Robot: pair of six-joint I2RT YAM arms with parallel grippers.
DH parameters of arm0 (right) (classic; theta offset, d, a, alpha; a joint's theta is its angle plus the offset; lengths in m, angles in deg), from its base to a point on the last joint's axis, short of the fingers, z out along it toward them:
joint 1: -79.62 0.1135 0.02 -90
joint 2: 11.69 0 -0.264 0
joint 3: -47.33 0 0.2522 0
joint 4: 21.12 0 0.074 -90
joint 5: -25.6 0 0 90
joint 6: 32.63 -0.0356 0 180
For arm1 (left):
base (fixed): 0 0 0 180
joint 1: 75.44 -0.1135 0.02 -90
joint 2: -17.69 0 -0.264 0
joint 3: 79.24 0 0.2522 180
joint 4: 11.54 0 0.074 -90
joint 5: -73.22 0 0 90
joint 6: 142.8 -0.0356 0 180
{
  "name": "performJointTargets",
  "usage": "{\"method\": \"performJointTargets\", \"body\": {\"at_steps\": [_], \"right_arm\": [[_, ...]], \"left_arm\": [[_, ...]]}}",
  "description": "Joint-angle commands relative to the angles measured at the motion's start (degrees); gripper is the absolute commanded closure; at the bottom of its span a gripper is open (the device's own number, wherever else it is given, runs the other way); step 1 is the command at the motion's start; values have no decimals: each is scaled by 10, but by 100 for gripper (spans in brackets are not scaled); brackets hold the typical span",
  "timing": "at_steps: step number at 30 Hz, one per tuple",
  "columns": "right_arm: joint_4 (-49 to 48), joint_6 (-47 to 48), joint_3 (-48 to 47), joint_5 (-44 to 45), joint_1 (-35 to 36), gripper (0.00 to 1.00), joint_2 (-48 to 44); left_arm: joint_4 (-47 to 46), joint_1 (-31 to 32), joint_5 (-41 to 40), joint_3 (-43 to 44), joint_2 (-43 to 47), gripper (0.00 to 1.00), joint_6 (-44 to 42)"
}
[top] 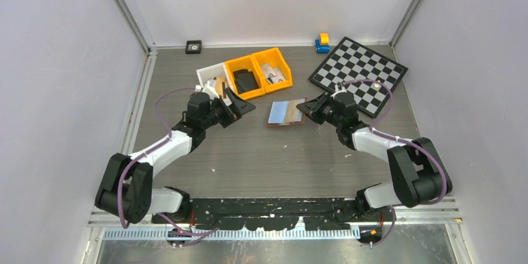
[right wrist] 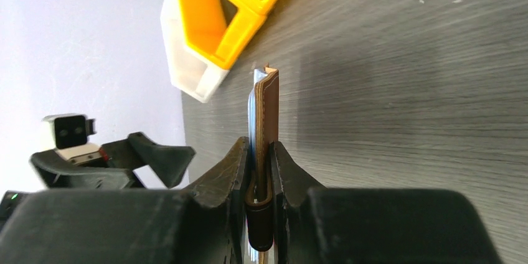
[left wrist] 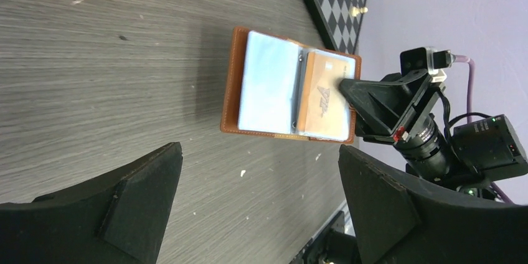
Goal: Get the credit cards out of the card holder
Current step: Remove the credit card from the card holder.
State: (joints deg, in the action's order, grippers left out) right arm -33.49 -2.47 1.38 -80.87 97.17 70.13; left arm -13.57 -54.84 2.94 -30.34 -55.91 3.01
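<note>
The robot's right gripper should release the card holder into the fingers of its left gripper, just in front of the yellow bins (top: 271,113).
The reddish-brown card holder (top: 286,113) is held open in the air above the table's middle. In the left wrist view its brown rim (left wrist: 231,77) frames pale blue plastic sleeves (left wrist: 269,83) and a beige credit card (left wrist: 324,96) with dark print, all inside it. My right gripper (top: 309,109) is shut on the holder's right edge. The right wrist view shows the card holder (right wrist: 271,114) edge-on, pinched between the fingers of the right gripper (right wrist: 260,152). My left gripper (top: 240,107) stands open just left of the holder. In its own view the left gripper (left wrist: 259,152) holds nothing.
Two yellow bins (top: 258,72) and a white bin (top: 212,77) with small items stand behind the left gripper. A chessboard (top: 360,72) lies at the back right. A blue and yellow toy (top: 322,43) and a small black square (top: 193,46) sit by the back wall.
</note>
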Motion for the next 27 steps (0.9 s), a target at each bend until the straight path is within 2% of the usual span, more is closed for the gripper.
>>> {"method": "performJointTargets", "body": {"at_steps": [1,5,8,12,17,27], "right_arm": [[-76,-5,17,2,4,100,-46],[-56,26,19,-6,4,100,-61],[-99,26,35,-19,4,100,-59],[-148,8,12,-91,5,100,-23],[-206,-12,8,-133,6,99,-10],[-180,19,10,-135,6,99,-65]], "left_arm": [[-90,12,51,8,-14,0,11],[-100,24,55,9,-27,0,8],[-98,32,47,13,-36,0,-2],[-94,33,39,16,-51,0,-13],[-131,33,59,15,-67,0,-4],[-218,33,87,-1,-78,0,26]]}}
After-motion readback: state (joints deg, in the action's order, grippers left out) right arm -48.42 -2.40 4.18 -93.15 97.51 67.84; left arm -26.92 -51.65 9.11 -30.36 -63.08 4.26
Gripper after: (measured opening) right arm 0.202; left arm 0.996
